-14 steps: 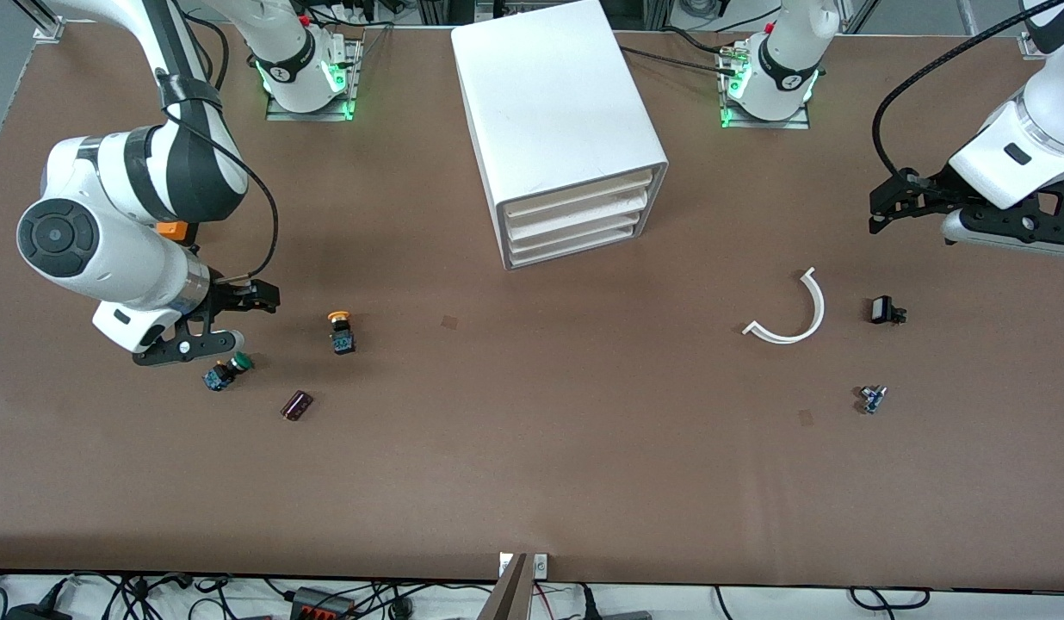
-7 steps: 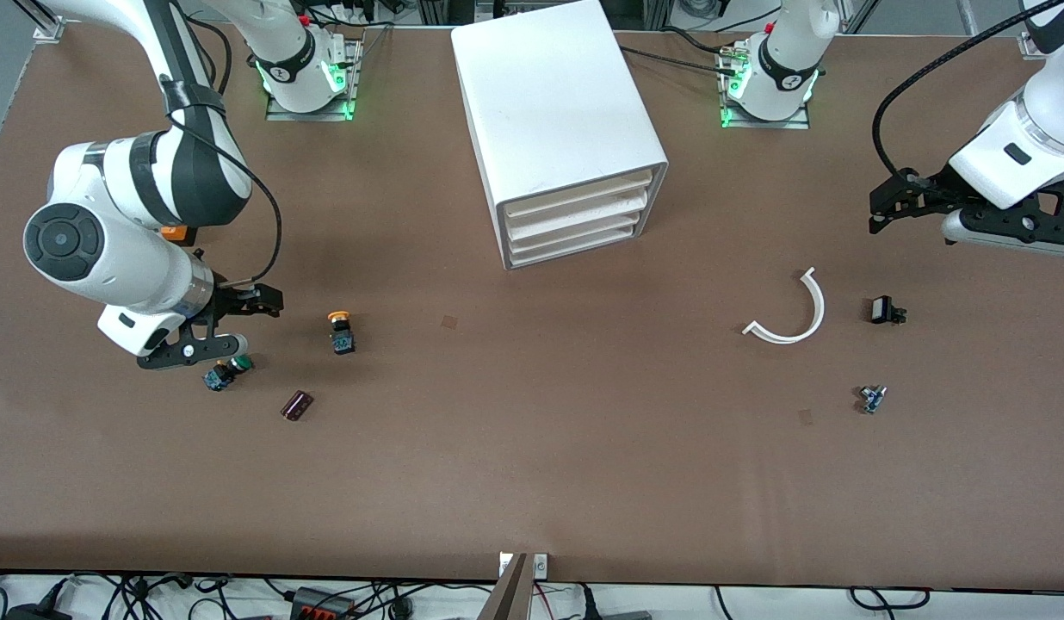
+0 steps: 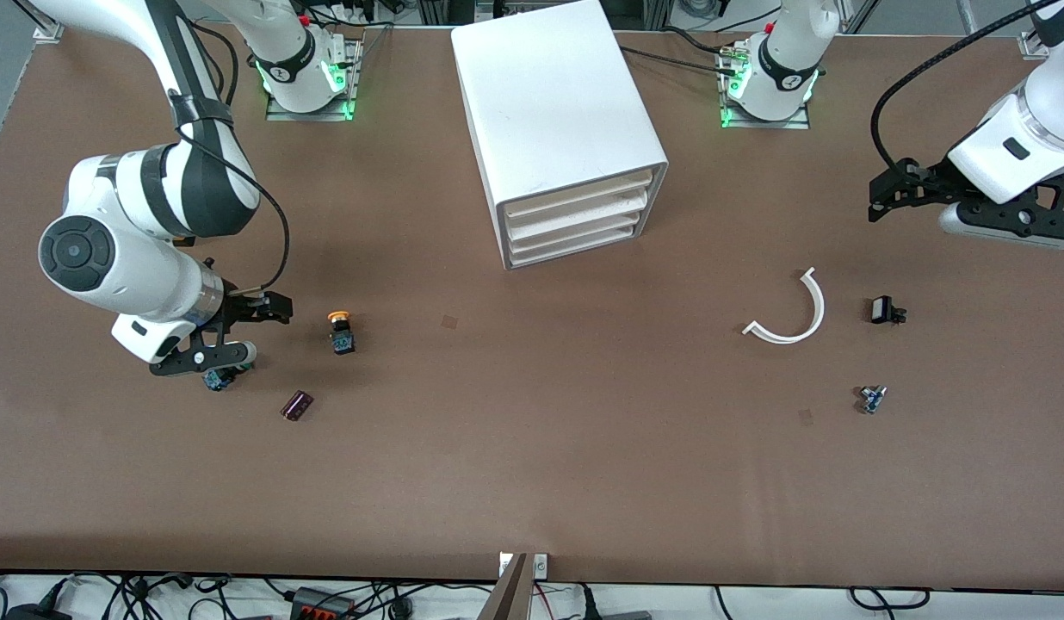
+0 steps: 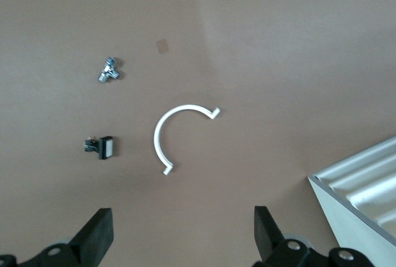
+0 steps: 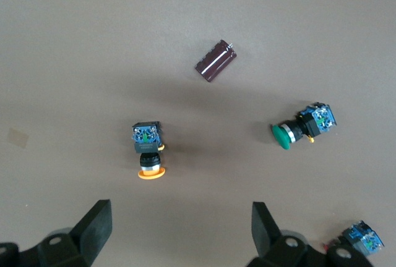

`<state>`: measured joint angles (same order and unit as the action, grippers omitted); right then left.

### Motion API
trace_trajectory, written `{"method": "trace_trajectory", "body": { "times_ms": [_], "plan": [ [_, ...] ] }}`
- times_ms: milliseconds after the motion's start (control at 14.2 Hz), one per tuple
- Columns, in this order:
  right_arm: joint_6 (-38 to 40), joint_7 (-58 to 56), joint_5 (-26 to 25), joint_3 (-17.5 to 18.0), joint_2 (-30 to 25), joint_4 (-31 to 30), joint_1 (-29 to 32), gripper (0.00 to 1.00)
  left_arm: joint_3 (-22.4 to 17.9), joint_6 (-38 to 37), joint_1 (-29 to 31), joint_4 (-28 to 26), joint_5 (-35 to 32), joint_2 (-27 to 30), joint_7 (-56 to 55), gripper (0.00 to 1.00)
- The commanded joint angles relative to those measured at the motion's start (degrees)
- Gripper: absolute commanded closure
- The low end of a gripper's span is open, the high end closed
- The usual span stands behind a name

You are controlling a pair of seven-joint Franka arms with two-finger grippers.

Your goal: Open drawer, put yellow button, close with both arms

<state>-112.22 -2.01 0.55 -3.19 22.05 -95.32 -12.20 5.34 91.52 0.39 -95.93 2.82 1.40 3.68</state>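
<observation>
The robot's right gripper will next move to the yellow button and close on the sides of its blue-and-black body (image 3: 342, 335) (image 5: 147, 146), just behind the yellow cap.
The white cabinet (image 3: 553, 103) stands at the middle of the table near the bases. Its top drawer (image 3: 579, 191) is shut. The yellow button (image 3: 341, 331) lies on its side on the table toward the right arm's end, and it shows in the right wrist view (image 5: 147, 151). My right gripper (image 3: 207, 355) hovers open and empty over the green-capped switch (image 3: 215, 379), beside the yellow button; its own view shows it open (image 5: 180, 228). My left gripper (image 3: 1001, 228) hangs open and empty (image 4: 182, 236) over the table at the left arm's end.
A dark red cylinder (image 3: 297, 405) lies nearer the camera than the yellow button. A red-capped switch (image 5: 362, 236) shows at the edge of the right wrist view. A white curved strip (image 3: 794, 310), a small black part (image 3: 885, 310) and a metal fitting (image 3: 872, 398) lie below the left gripper.
My right arm has moved toward the yellow button, and its gripper now covers part of the green-capped switch. My left gripper has shifted slightly toward the bases.
</observation>
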Motion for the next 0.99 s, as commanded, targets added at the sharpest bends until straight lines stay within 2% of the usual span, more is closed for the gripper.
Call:
{"method": "trace_trajectory", "body": {
  "times_ms": [0,141,282,494,635,776,918],
  "plan": [
    [-1.68,0.52,0.77,0.03,1.76,0.13,-0.98,0.0,0.02,-5.8,-1.0,2.32,7.17,-3.67,0.8,0.0],
    [-3.0,0.52,0.77,0.03,3.17,0.13,-1.5,0.0,0.2,-9.68,-2.05,3.55,11.93,-5.43,0.98,0.0],
    [-3.8,1.91,0.68,0.03,4.57,0.13,-2.21,0.0,0.2,-10.31,-3.9,3.55,17.19,-7.01,0.98,0.0],
    [-5.9,3.24,0.51,-0.06,7.21,0.13,-3.61,0.0,0.46,-10.58,-5.74,3.55,27.91,-11.4,1.06,0.0],
    [-7.57,3.42,0.59,0.03,8.97,0.13,-4.05,0.0,0.46,-10.49,-6.63,3.46,36.87,-16.58,1.15,0.0],
    [-8.54,3.42,0.68,0.03,10.72,0.13,-4.67,0.0,0.46,-8.31,-8.9,3.29,42.07,-20.89,4.46,0.0],
    [-8.72,3.51,0.68,0.03,11.87,-0.22,-4.67,0.0,0.46,-3.91,-11.1,2.32,43.76,-23.18,12.8,0.0]
  ]
}}
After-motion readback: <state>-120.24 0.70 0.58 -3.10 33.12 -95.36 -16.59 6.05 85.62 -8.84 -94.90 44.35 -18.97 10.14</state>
